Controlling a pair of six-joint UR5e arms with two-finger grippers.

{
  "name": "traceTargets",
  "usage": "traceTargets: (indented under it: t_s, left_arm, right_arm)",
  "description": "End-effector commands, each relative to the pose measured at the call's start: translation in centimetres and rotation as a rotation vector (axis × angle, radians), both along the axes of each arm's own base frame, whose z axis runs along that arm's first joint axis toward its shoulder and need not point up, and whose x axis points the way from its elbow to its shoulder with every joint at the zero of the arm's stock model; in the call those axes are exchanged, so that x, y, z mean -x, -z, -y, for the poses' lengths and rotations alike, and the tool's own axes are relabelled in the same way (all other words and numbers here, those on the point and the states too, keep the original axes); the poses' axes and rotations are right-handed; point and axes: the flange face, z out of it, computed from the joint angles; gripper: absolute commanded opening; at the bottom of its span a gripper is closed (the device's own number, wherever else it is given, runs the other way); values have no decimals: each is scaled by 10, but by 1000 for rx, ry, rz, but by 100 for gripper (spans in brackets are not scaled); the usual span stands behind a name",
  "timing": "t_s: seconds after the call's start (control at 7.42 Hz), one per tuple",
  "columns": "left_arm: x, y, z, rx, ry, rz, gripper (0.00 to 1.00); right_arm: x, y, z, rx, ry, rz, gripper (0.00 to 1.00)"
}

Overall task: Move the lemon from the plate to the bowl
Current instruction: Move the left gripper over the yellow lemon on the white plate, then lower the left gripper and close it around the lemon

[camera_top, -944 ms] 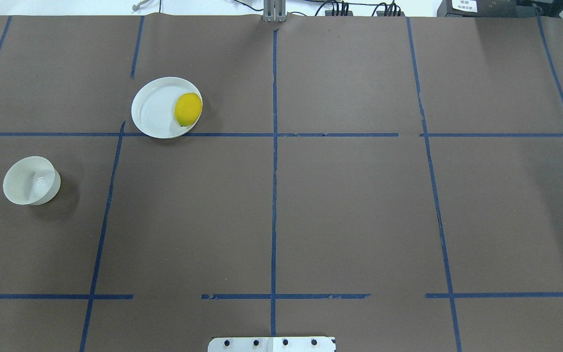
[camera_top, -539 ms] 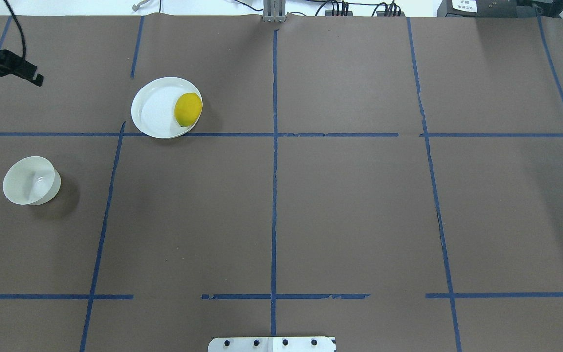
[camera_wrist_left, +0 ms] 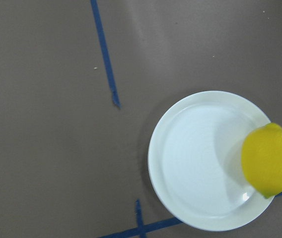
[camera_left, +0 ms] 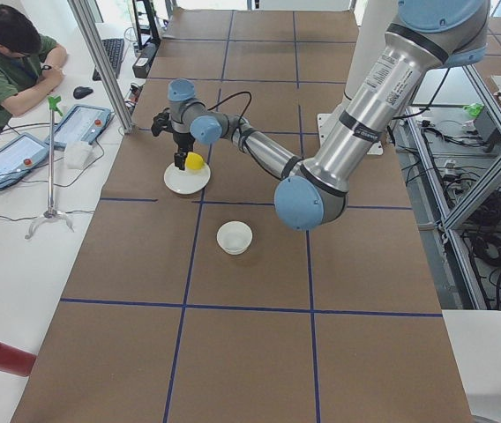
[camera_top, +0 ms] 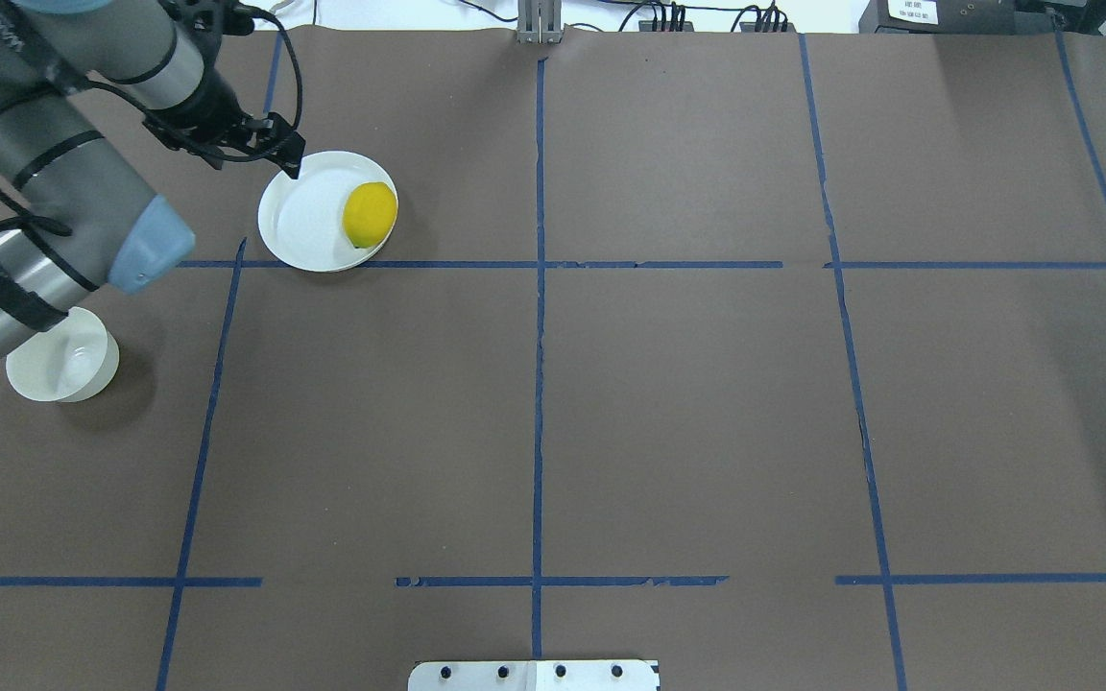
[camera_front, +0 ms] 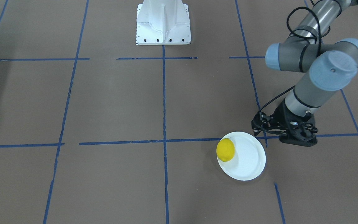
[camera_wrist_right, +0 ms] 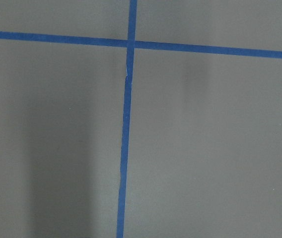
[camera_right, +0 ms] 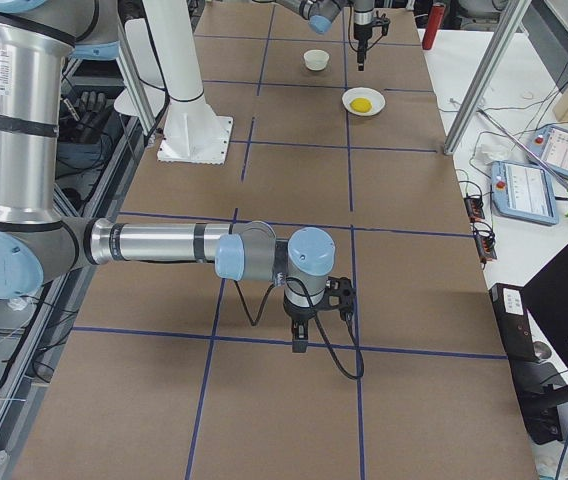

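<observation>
My left gripper is to close around the middle of the yellow lemon (camera_front: 225,149) (camera_wrist_left: 270,160) on the white plate, between the lemon's two pointed ends.
The yellow lemon (camera_top: 370,214) lies on the right part of the flat white plate (camera_top: 303,216), against its rim. It also shows in the front view (camera_front: 225,150) and the left wrist view (camera_wrist_left: 270,159). The small deep white bowl (camera_top: 68,369) stands nearer the robot at the left, empty, partly covered by the left forearm. My left gripper (camera_top: 289,158) hangs over the plate's far left rim, well apart from the lemon, and looks open and empty. My right gripper (camera_right: 299,345) hangs over bare table far from these things; I cannot tell whether it is open.
The brown table cover carries blue tape lines. The white robot base (camera_front: 163,25) stands at mid table edge. A metal post (camera_top: 539,24) stands at the far edge. An operator (camera_left: 8,62) sits beyond the far edge.
The left arm has come in from the left and swung right to the plate's far left rim. Its forearm now covers part of the bowl. Lemon, plate and bowl have not moved.
</observation>
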Motion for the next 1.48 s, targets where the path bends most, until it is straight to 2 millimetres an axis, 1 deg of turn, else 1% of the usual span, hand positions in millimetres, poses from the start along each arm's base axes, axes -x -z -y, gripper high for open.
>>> traceTargets:
  t_s: [0.0, 0.13, 0.27, 0.4, 0.54, 0.81, 0.94, 1.08, 1.21, 1.35]
  left_arm:
    - [-60, 22, 14, 51, 29, 21, 100]
    - [-77, 12, 10, 54, 28, 7, 100]
    - [-87, 5, 16, 46, 42, -13, 100]
    - [-96, 5, 22, 47, 39, -12, 100]
    - [-105, 6, 17, 47, 25, -11, 100]
    - [-122, -1, 8, 50, 5, -9, 100]
    - [-132, -13, 7, 51, -3, -12, 100]
    - [-136, -20, 6, 44, -1, -12, 100]
    - [-136, -19, 7, 41, -1, -12, 98]
    - [-137, -19, 6, 37, -7, -11, 87]
  right_arm:
    - [0, 0, 0, 0, 0, 0, 100]
    - [0, 0, 0, 0, 0, 0, 100]
    - [0, 0, 0, 0, 0, 0, 100]
    - [0, 0, 0, 0, 0, 0, 100]
    - [0, 0, 0, 0, 0, 0, 100]
    - [0, 0, 0, 0, 0, 0, 100]
    - [0, 0, 0, 0, 0, 0, 100]
    - [0, 0, 0, 0, 0, 0, 100]
    - [0, 1, 1, -1, 0, 0, 100]
    - [0, 0, 0, 0, 0, 0, 100]
